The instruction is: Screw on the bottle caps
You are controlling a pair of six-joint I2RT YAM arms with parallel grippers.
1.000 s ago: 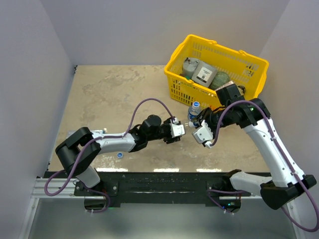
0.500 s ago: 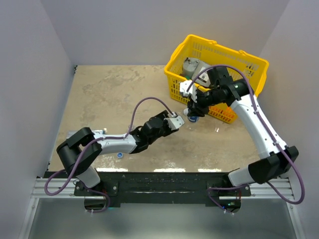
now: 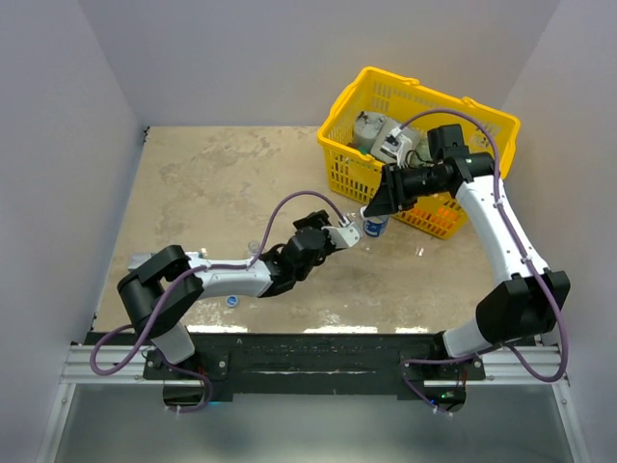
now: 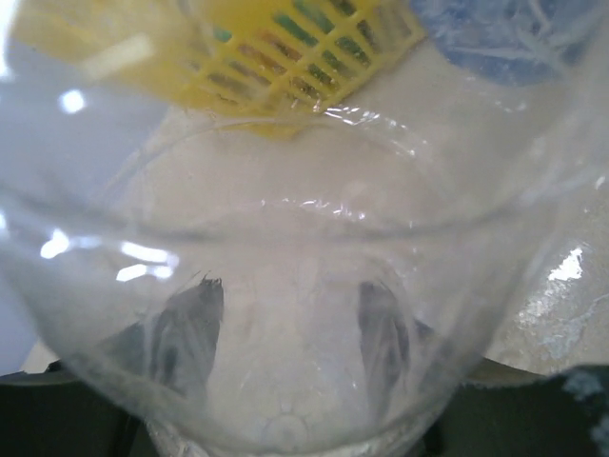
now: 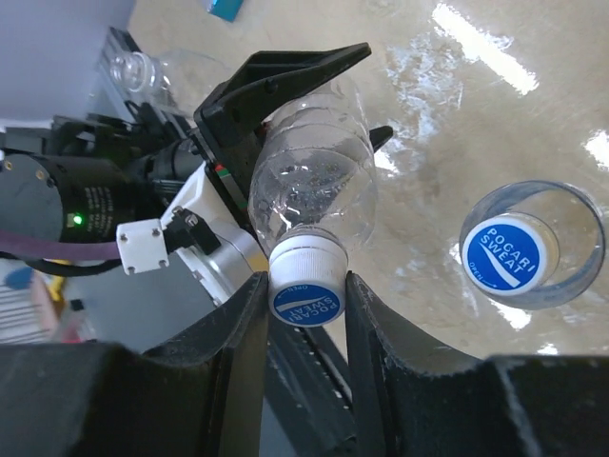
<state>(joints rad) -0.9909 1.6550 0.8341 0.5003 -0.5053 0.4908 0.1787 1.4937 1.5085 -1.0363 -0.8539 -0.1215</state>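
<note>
Next, my right gripper stands the clear bottle upright on the table [image 3: 337,228], beside the capped bottle that has a blue label.
In the right wrist view a clear unlabelled bottle [image 5: 314,181] points its neck at the camera. A blue and white bottle cap [image 5: 306,286] sits on that neck, and my right gripper [image 5: 306,293] is shut on the cap. My left gripper [image 5: 319,114] is shut on the bottle's body, its black fingers [image 4: 186,333] showing through the plastic. From above, the two grippers [image 3: 345,234] [image 3: 374,207] meet in front of the basket. Beside them stands a capped bottle with a blue label [image 3: 375,224]. Another clear bottle [image 5: 143,67] stands uncapped near the left arm.
A yellow basket [image 3: 482,121] with grey cans and jars stands at the back right, close behind the right gripper. A loose blue cap [image 3: 231,300] lies on the table by the left arm. Grey walls close in the left and right sides.
My right arm shifted a little beside the basket, and its gripper turned the cap on the bottle's neck. My left gripper shifted slightly away with the bottle.
</note>
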